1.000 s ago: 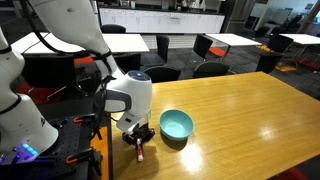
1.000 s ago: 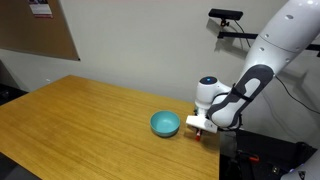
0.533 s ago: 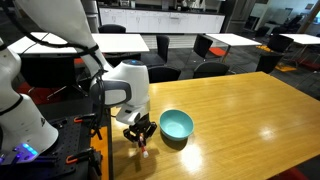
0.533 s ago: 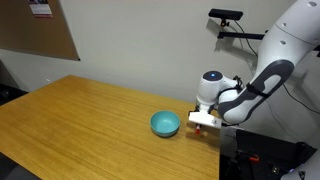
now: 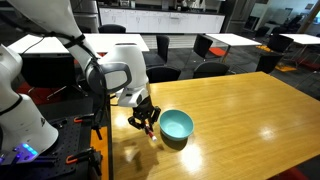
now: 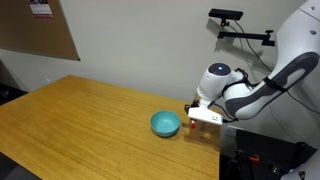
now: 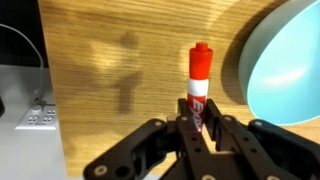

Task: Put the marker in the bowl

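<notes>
The marker, now held above the wooden table, will be let go by my gripper above the middle of the teal bowl (image 5: 177, 127) (image 7: 306, 62), to drop inside the bowl's rim.
My gripper (image 7: 198, 118) is shut on the marker (image 7: 198, 80), a slim red stick with a white section, and holds it above the wooden table. In an exterior view the gripper (image 5: 146, 121) hangs just beside the teal bowl (image 5: 176, 125), with the marker (image 5: 149, 131) pointing down from it. The bowl's rim shows at the right edge of the wrist view (image 7: 285, 70). In an exterior view the bowl (image 6: 165, 124) sits to the left of the gripper (image 6: 196, 114). The bowl is empty.
The wooden table (image 5: 250, 110) stretches away past the bowl. Its edge is close to the gripper. Black equipment and a stand (image 5: 85, 140) sit beside the table near the arm's base. Chairs and other tables stand behind.
The gripper has risen from the table with the marker in it and moved toward the bowl.
</notes>
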